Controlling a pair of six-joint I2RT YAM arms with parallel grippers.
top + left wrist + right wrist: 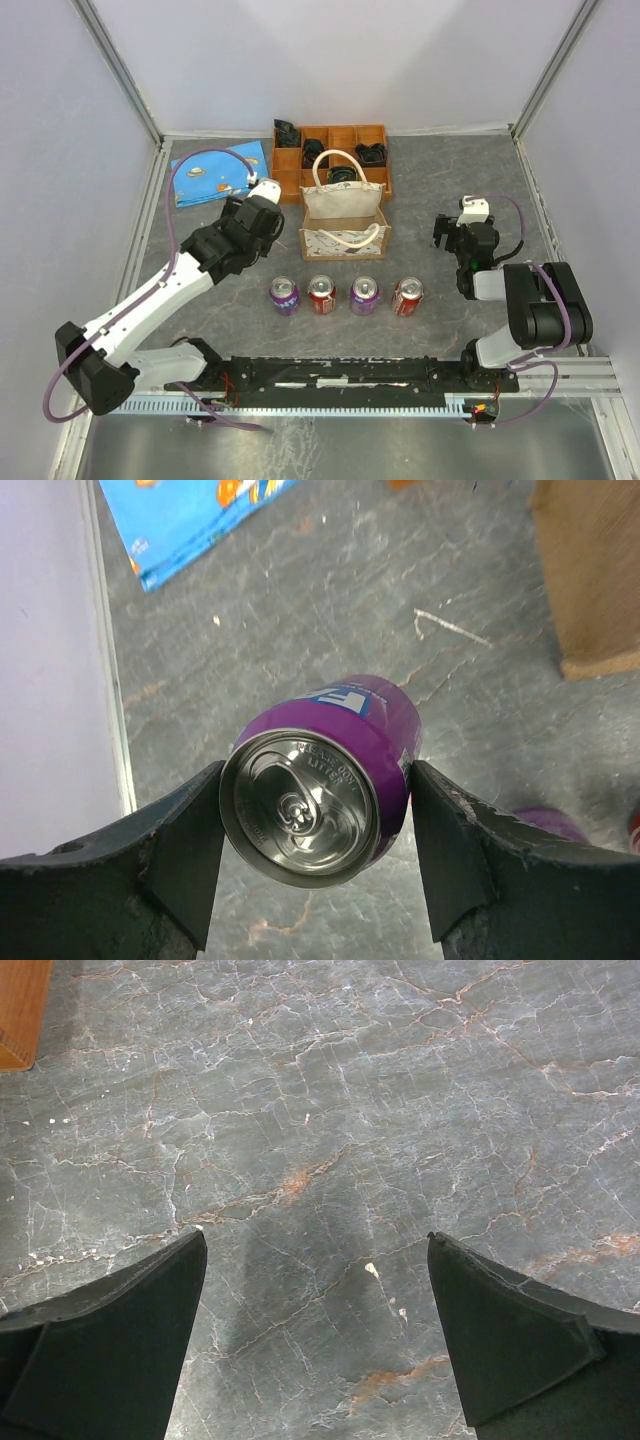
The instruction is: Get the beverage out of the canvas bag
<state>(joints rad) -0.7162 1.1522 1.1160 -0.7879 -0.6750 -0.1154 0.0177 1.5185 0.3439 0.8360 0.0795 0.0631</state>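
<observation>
Next, I release the purple beverage can from my left gripper beside the canvas bag, just behind the row's end purple can [278, 267] [469, 711].
The cream canvas bag [344, 220] stands open in the middle of the table; its tan side shows in the left wrist view [592, 580]. My left gripper [262, 238] is left of the bag. In the left wrist view it [315, 815] is shut on a purple beverage can [330, 770], held above the table with its silver top facing the camera. The can is hidden under the gripper in the top view. My right gripper [452, 236] is right of the bag. It [315, 1260] is open and empty over bare table.
Several cans stand in a row in front of the bag: purple [285, 296], red [321, 294], purple [364, 295], red [408, 296]. An orange-brown wooden tray [384, 160] sits behind the bag. A blue patterned cloth [215, 172] lies at the back left.
</observation>
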